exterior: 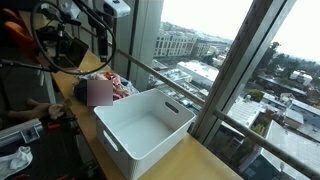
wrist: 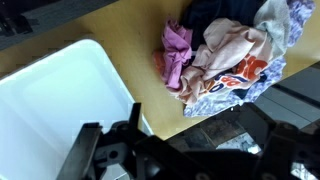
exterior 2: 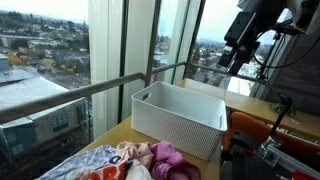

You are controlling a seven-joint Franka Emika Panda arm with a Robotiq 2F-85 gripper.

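Note:
I should close my gripper on the bunched middle of the pink cloth [exterior: 101, 91] [wrist: 177, 58], at the side of the pile of clothes that is closest to the white basket.
A white plastic basket [exterior: 150, 128] [exterior 2: 180, 118] stands empty on the wooden table [exterior: 195, 160]. Beside it lies a pile of clothes [exterior: 108, 88] [exterior 2: 140, 162] in pink, peach, white and blue print. My gripper [exterior 2: 237, 52] hangs high above the table, well clear of both. In the wrist view the gripper [wrist: 190, 152] fills the bottom edge, dark and blurred, its fingers [wrist: 90, 150] spread wide with nothing between them. The basket [wrist: 50, 95] is at the left there, and the clothes [wrist: 230, 50] at the upper right, with bare table directly below me.
Tall windows with a metal rail [exterior 2: 120, 82] run along the table's far side. Cables [exterior: 45, 45] and orange and black gear [exterior 2: 275, 130] crowd the robot's end of the table. A tan object [exterior: 25, 112] rests near the table edge.

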